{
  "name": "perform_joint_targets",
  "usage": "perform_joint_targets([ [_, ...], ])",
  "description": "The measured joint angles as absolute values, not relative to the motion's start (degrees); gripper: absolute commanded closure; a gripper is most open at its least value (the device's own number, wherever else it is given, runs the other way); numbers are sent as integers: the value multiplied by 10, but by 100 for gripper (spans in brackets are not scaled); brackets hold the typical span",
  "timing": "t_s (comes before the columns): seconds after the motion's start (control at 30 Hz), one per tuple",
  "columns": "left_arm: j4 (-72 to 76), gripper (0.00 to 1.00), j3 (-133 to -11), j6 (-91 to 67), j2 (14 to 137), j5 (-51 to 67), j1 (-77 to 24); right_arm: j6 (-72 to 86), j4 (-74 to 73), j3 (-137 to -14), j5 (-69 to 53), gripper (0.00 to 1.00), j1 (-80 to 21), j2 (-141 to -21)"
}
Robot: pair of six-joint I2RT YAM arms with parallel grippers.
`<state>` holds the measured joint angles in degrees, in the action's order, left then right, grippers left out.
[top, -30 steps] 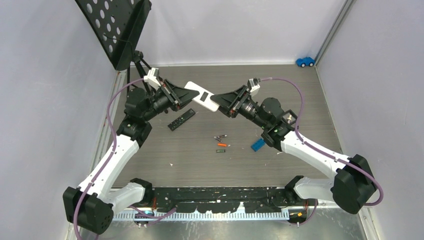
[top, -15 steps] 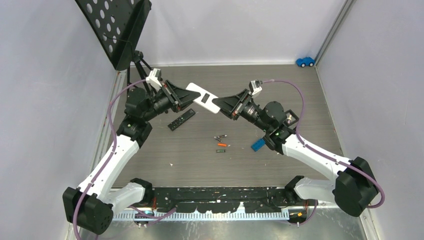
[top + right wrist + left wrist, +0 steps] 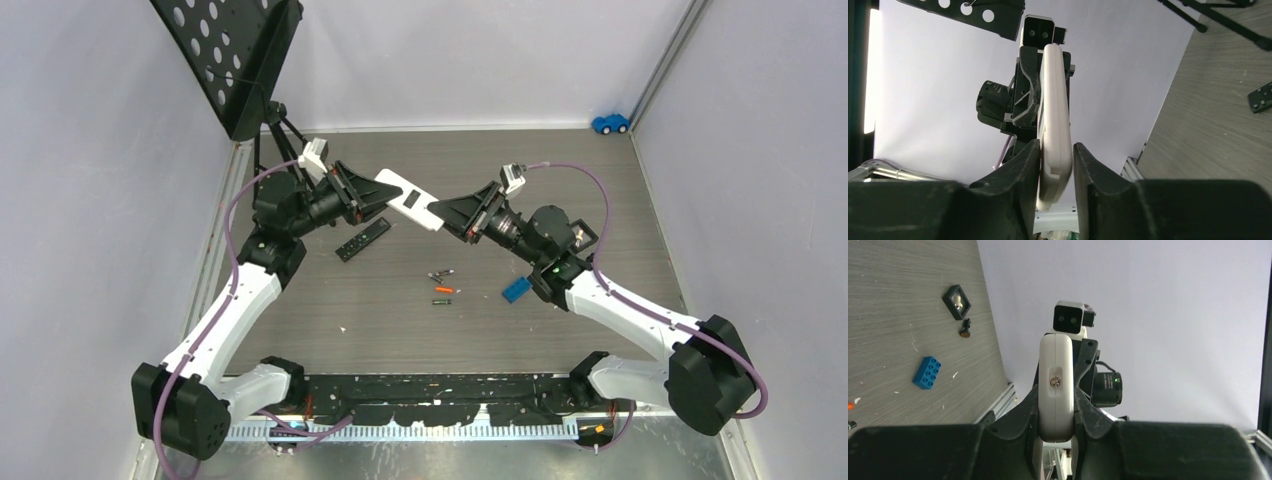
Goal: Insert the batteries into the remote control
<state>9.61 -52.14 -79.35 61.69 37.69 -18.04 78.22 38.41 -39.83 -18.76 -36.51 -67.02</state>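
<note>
Next, I open my right gripper so the battery cover, which juts past the white remote's end, falls clear, and then take the remote's uncovered end (image 3: 1058, 162).
A white remote control (image 3: 408, 198) hangs in the air above the table's far middle, held at both ends. My left gripper (image 3: 372, 192) is shut on its left end; in the left wrist view the remote (image 3: 1056, 385) stands clamped between the fingers (image 3: 1057, 410). My right gripper (image 3: 440, 212) is shut on the other end, and the remote's edge (image 3: 1054, 120) runs up from between its jaws (image 3: 1055, 165). The batteries lie on the table below: two dark ones, an orange one (image 3: 444, 289) and a green one (image 3: 441, 301).
A black remote (image 3: 362, 239) lies on the table under the left arm. A blue block (image 3: 516, 289) sits beside the right arm's forearm. A black perforated stand (image 3: 232, 60) rises at the back left, and a blue toy car (image 3: 610, 123) is in the far right corner.
My right gripper's jaws have closed onto the white remote's free end. Both arms and the remote have shifted slightly to the right.
</note>
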Motion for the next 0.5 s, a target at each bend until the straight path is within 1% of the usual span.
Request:
perform_joint_targets([
  [0.07, 97, 100, -521, -801, 619, 374, -174, 777, 386, -398, -187, 41, -361, -675],
  [0.1, 97, 100, -521, -805, 620, 370, -168, 779, 385, -398, -187, 35, -357, -679],
  [0.13, 98, 100, -520, -809, 621, 365, -163, 777, 382, -398, -187, 31, -354, -683],
  [0.2, 103, 100, -517, -812, 622, 356, -154, 775, 372, -398, -185, 27, -350, -692],
  [0.33, 108, 100, -504, -812, 623, 347, -150, 775, 347, -399, -185, 28, -349, -695],
  [0.43, 112, 100, -493, -812, 627, 345, -150, 775, 337, -400, -186, 35, -349, -696],
  [0.5, 114, 100, -485, -811, 631, 343, -149, 778, 335, -400, -186, 43, -349, -696],
])
